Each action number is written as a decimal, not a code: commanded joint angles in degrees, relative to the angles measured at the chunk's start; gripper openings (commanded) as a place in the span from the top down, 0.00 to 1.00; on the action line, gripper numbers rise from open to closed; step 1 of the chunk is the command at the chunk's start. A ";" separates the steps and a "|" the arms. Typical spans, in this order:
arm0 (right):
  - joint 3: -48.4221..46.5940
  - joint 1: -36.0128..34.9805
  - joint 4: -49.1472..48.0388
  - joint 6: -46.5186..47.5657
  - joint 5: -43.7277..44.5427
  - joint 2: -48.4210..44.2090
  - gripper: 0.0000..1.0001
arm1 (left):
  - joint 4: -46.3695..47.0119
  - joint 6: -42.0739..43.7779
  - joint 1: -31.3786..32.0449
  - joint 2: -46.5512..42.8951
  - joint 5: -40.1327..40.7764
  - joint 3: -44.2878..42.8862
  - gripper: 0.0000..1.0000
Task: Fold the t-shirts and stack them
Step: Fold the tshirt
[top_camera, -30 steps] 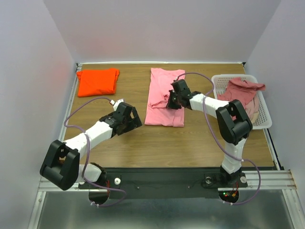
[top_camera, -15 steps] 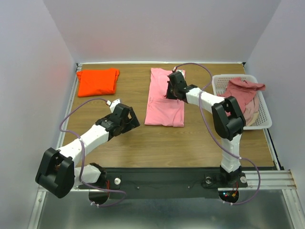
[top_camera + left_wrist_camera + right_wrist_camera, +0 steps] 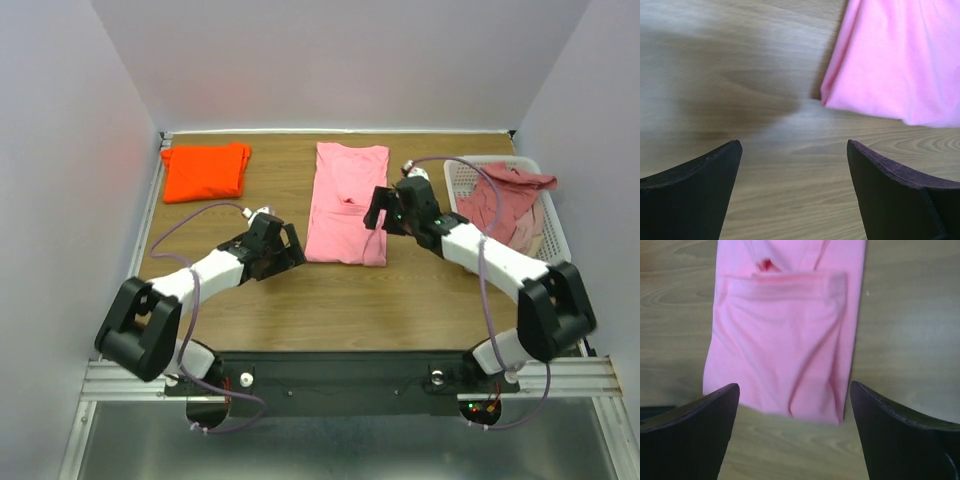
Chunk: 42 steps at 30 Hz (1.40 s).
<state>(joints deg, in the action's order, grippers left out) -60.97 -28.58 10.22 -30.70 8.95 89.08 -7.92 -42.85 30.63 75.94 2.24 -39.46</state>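
Observation:
My right gripper will close on the bubblegum pink t-shirt's near corner [image 3: 383,264] [image 3: 840,421], the one on the side toward the white mesh basket.
A bubblegum pink t-shirt [image 3: 343,200] lies folded into a long strip in the middle of the table. An orange t-shirt [image 3: 205,170] lies folded at the far left. Dusty rose t-shirts [image 3: 505,195] are heaped in the basket. My right gripper [image 3: 376,212] hovers open above the pink strip's right edge, with nothing between its fingers. Its wrist view looks down on the pink shirt [image 3: 785,330] from the near hem, between the spread fingers of the gripper [image 3: 794,386]. My left gripper [image 3: 291,247] stands open over bare wood beside the shirt's near left corner [image 3: 895,60], empty [image 3: 792,145].
A white mesh basket [image 3: 500,160] stands at the right edge of the table. Pale grey walls close in the back and both sides. The black rail with both arm bases runs along the near edge.
The right gripper has opened, let go of the pink shirt and drawn back toward its near right part. The left gripper has shifted right, closer to the shirt's near left corner.

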 commanded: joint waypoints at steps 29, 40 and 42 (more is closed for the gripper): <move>19.13 0.19 -4.24 -9.82 -6.66 -1.36 0.57 | 11.44 2.95 0.83 21.53 -9.98 -8.62 1.00; 18.52 0.28 -4.77 -5.25 -5.35 -0.84 0.80 | 11.53 2.86 0.92 18.89 -7.51 -4.75 1.00; 18.52 0.28 -5.21 -5.16 -6.22 -0.31 0.80 | 11.61 2.60 1.01 18.81 -7.51 -4.48 1.00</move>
<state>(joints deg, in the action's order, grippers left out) -41.32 -28.53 6.70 -37.76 2.57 87.37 7.22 -40.99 31.18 95.57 -7.44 -46.26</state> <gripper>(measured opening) 0.205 0.026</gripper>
